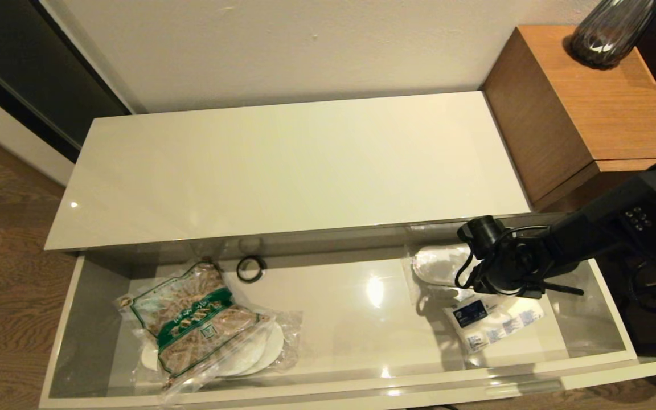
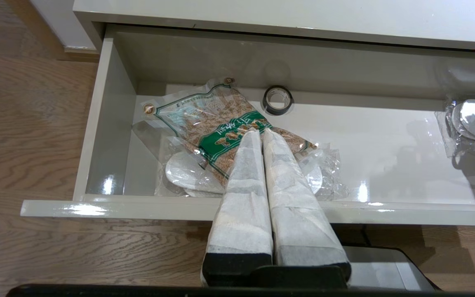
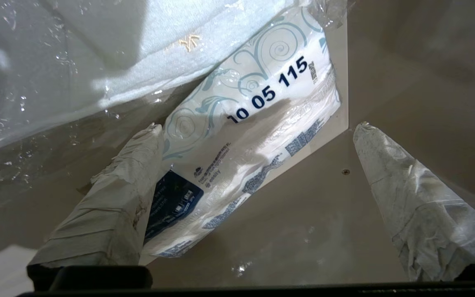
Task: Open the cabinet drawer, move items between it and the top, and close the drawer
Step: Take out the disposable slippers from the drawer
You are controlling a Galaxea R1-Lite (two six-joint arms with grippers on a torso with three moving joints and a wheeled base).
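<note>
I should next bring my right gripper over to the near-side edge of the wrapped slippers (image 1: 452,281) (image 3: 107,96) just behind the tissue pack, and close it there.
The cabinet drawer (image 1: 94,296) stands pulled out below the bare top (image 1: 305,165). At its left end the food bag (image 1: 197,319) with the green-and-white label lies over a clear-wrapped pair of white slippers (image 1: 259,350). My left gripper (image 2: 261,131) is shut and empty, held before the drawer's front rim (image 2: 138,206), pointing at the food bag (image 2: 217,123). My right gripper (image 1: 499,290) is down inside the drawer's right end, open, its fingertips (image 3: 361,132) straddling the tissue pack (image 3: 241,136). A second wrapped pair of slippers (image 1: 436,265) lies just behind that pack.
A small black ring (image 1: 251,267) lies near the drawer's back wall, beside the food bag. The brown wooden block (image 1: 590,108) with a dark vase (image 1: 607,31) stands right of the cabinet. Wooden floor lies to the left.
</note>
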